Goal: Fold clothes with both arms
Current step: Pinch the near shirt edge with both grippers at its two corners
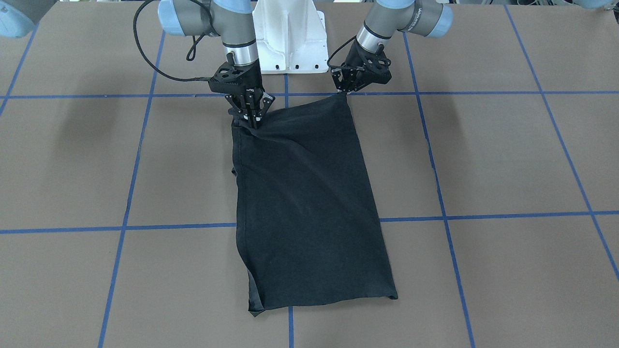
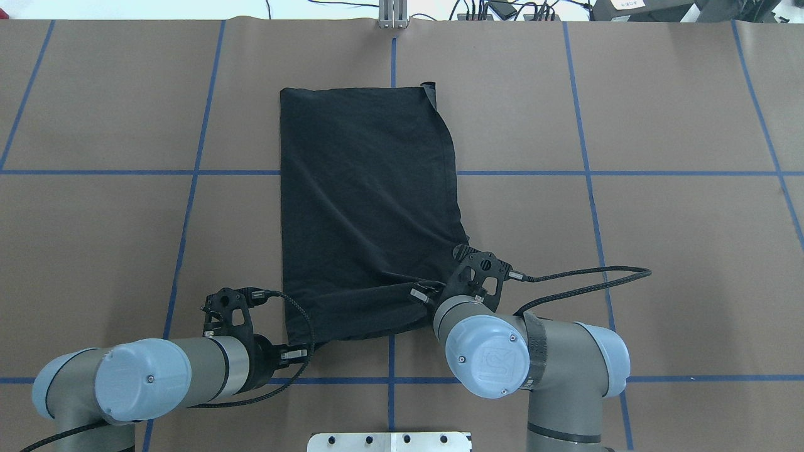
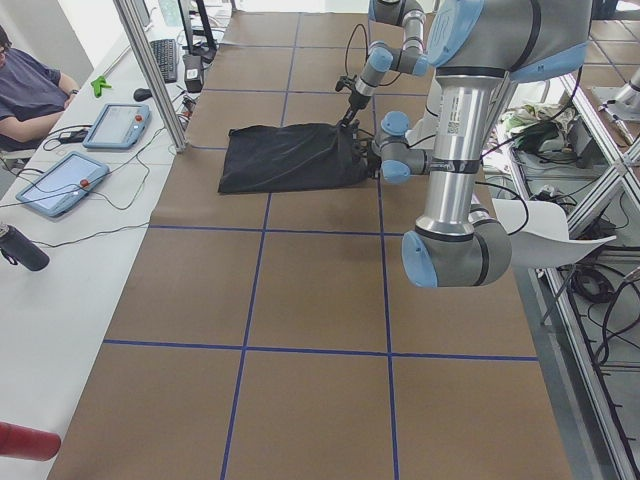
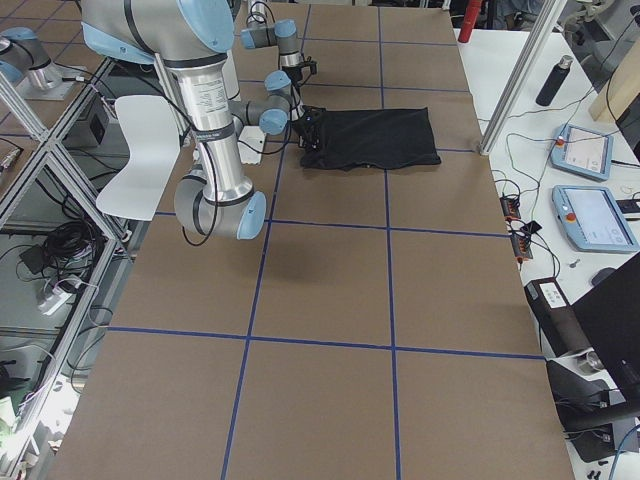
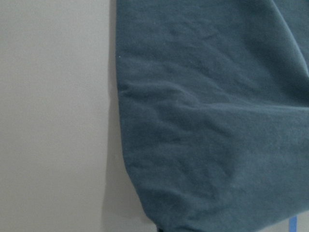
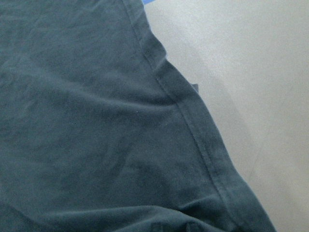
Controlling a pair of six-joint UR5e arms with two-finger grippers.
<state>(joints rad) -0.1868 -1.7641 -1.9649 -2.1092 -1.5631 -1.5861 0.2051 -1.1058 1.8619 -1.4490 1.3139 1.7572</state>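
Only a shallow crease near the T-shirt's corner is pinched in my right gripper, so it should open, move toward my left gripper and take a deeper bunch of cloth [image 1: 272,123].
The black T-shirt [image 1: 309,193] lies folded into a long rectangle on the table, plain side up; no graphic or logo shows. It also shows in the overhead view [image 2: 364,207]. My left gripper [image 1: 345,91] is shut on the shirt's near-robot corner, which is lifted slightly. My right gripper [image 1: 251,122] is shut on the other near-robot corner, with creases running from it. In the overhead view the left gripper [image 2: 293,344] is at the shirt's lower left corner, and the right gripper [image 2: 433,294] is mostly hidden under its wrist. Both wrist views show fabric and some of the table.
The brown table [image 1: 483,154] carries a blue tape grid. The white pedestal base [image 1: 290,38] stands between the arms. A side desk with tablets [image 3: 60,180], a metal post [image 3: 150,70] and a seated person [image 3: 25,85] lie beyond the shirt's far end.
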